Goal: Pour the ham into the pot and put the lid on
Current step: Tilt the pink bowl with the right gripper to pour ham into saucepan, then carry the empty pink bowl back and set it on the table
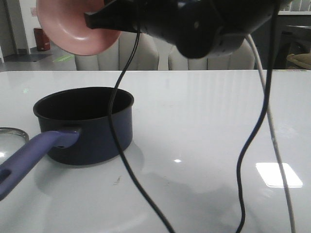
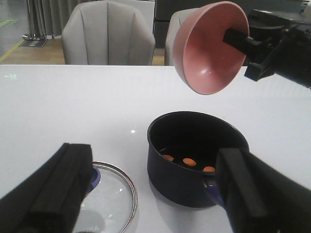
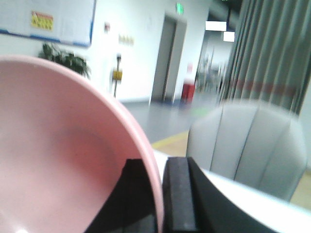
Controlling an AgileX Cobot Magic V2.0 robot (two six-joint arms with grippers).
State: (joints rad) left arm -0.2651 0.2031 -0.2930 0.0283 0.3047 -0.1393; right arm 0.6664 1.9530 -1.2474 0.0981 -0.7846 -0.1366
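Next, I release the pink bowl from my right gripper on the white table (image 1: 254, 156) by the bright patch of light. The bowl is now tipped steeply above the pot.
The dark navy pot (image 1: 82, 126) stands on the white table, its blue-purple handle (image 1: 29, 155) pointing to the front left. In the left wrist view the pot (image 2: 197, 160) holds three orange bits of ham (image 2: 189, 162). The glass lid (image 2: 109, 194) lies flat on the table beside the pot, and only its edge shows in the front view (image 1: 12, 133). My right gripper (image 1: 97, 19) is shut on the rim of the pink bowl (image 1: 73, 29), which is tipped steeply above the pot and looks empty (image 2: 211, 48). My left gripper (image 2: 155, 191) is open and empty, above the lid and the pot handle.
Black and white cables (image 1: 121, 160) hang from the right arm in front of the pot. Grey chairs (image 2: 109, 34) stand behind the table's far edge. The white table (image 1: 209, 121) stretches to the right of the pot.
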